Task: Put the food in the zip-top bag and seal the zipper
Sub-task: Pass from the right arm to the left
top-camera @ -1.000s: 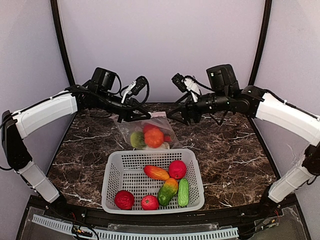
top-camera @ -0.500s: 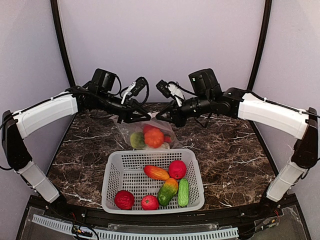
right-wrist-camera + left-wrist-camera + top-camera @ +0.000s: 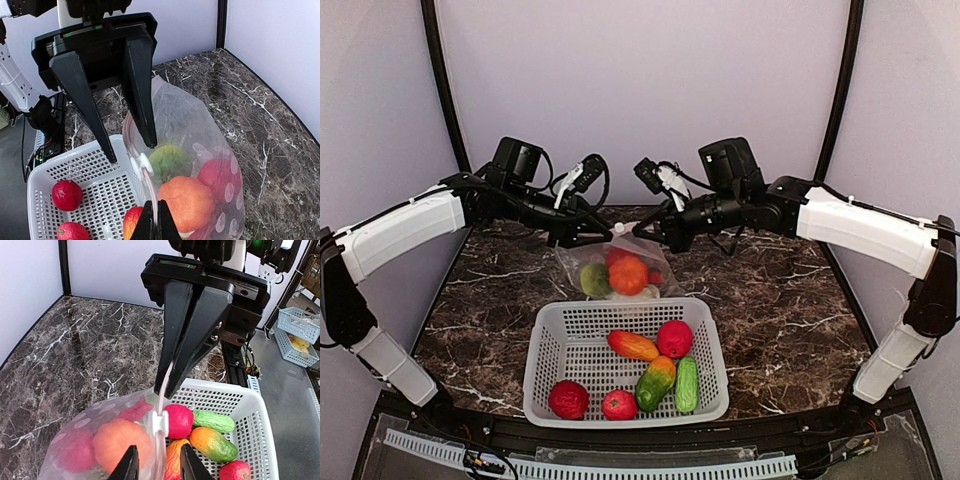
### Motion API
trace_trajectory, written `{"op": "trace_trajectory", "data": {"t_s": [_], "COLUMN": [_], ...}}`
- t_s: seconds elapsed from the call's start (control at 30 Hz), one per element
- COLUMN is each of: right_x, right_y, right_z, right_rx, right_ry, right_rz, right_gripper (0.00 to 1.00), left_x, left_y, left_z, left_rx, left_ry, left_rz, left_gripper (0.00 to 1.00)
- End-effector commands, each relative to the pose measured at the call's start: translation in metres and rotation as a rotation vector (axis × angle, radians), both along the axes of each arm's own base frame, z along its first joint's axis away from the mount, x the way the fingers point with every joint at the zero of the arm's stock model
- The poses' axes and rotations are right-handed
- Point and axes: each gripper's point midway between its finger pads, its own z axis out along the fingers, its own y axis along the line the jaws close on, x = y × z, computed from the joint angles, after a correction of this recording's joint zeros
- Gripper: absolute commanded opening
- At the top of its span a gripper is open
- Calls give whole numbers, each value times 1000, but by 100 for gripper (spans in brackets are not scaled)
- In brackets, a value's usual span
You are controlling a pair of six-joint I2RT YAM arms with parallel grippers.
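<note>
The bag's zipper is pinched by my right gripper short of the white slider, so my left gripper needs to hold the zipper while my right gripper takes the slider [image 3: 143,164].
The zip-top bag [image 3: 575,262] lies behind the basket, holding an orange fruit [image 3: 628,275], a green one [image 3: 595,280] and a red one [image 3: 217,175]. Its zipper [image 3: 150,188] is lifted, and a white slider [image 3: 159,423] sits on the strip. My right gripper [image 3: 155,207] is shut on the zipper; in the left wrist view it [image 3: 167,386] pinches the strip from the far side. My left gripper [image 3: 158,450] is open, its fingers on either side of the strip just before the slider, not touching it. From above, both grippers [image 3: 592,236] [image 3: 642,233] meet over the bag's far edge.
A white slotted basket [image 3: 545,385] stands in front of the bag, its far rim against it. It holds several foods, among them a red ball [image 3: 674,339], an orange-yellow piece [image 3: 633,346] and a green cucumber [image 3: 687,385]. Purple walls enclose the marble table [image 3: 790,300].
My right gripper moved left to the bag and shut on the zipper strip. My left gripper opened its jaws and drew back slightly to the left.
</note>
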Motion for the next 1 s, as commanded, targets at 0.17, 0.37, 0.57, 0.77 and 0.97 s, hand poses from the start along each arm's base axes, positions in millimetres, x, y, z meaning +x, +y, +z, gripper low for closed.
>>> {"op": "trace_trajectory", "data": {"t_s": [0.17, 0.37, 0.57, 0.77, 0.97], "right_x": [-8, -11, -9, -10, -12], "right_y": [4, 13, 24, 32, 34], "right_z": [21, 24, 27, 26, 22], "right_rx": [61, 70, 87, 93, 89], "right_ry": [-19, -2, 10, 27, 43], "right_rz": [44, 91, 117, 146, 164], "right_gripper": [5, 36, 40, 31, 23], "left_x": [-5, -7, -9, -9, -8], "left_y": [2, 1, 1, 1, 1], "left_z": [5, 6, 5, 5, 4], "left_rx": [-31, -43, -48, -47, -49], "left_ry": [11, 21, 27, 25, 26], "left_rz": [-12, -25, -33, -32, -33], "left_gripper": [2, 1, 1, 1, 1]}}
